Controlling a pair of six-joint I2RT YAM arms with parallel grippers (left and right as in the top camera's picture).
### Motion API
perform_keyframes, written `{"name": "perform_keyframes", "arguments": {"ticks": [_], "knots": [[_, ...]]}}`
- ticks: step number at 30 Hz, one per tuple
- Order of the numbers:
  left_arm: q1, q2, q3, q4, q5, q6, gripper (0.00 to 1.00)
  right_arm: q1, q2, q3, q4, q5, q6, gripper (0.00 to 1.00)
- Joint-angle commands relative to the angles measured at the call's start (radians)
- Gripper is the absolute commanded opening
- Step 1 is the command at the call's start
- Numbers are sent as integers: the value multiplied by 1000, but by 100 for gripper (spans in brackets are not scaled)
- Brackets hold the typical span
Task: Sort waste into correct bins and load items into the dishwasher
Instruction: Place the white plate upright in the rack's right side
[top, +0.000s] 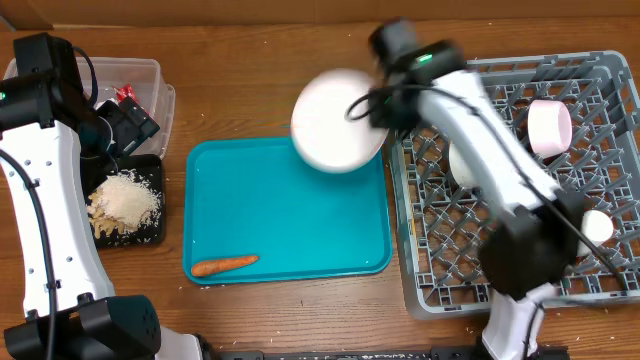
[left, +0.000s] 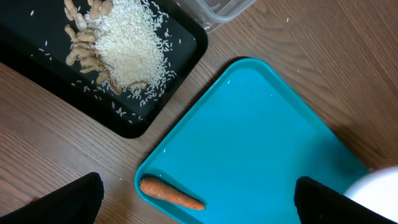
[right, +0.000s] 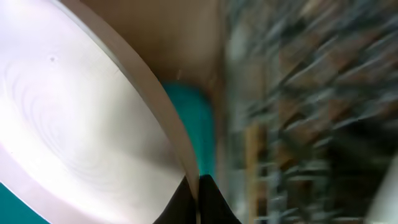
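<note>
Next, my right gripper lets go of the white plate in the grey dishwasher rack (top: 586, 118), just past the pink cup from the tray.
My right gripper (top: 378, 108) is shut on the rim of a white plate (top: 336, 120) and holds it above the far right corner of the teal tray (top: 290, 255), next to the grey dishwasher rack (top: 440, 290). In the right wrist view the fingers (right: 198, 200) pinch the plate's edge (right: 81, 118); the view is blurred. A carrot (top: 224, 265) lies at the tray's near left corner and shows in the left wrist view (left: 171, 193). My left gripper (left: 196, 199) is open and empty above the bins to the tray's left.
The black bin (top: 150, 232) holds rice and peanuts (top: 124, 204). A clear plastic bin (top: 150, 80) with a red wrapper stands at the far left. The rack holds a pink cup (top: 549, 127) and white dishes (top: 597, 226).
</note>
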Motion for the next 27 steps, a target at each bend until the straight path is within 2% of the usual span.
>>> {"name": "perform_keyframes", "arguments": {"ticks": [1,7,17,24,27], "knots": [[0,0,10,2,-14,4,100,-19,-163,67,6,304,-37,4],[0,0,10,17,-23,4,100,-75,-217,67,-22,657,-37,4],[0,0,10,89,-42,4,100,-240,-217,64,-17,827,-32,4],[0,0,10,140,-47,4,100,-371,-216,58,29,1128,5,4],[0,0,10,140,-47,4,100,-431,-213,51,47,1192,4,4]]}}
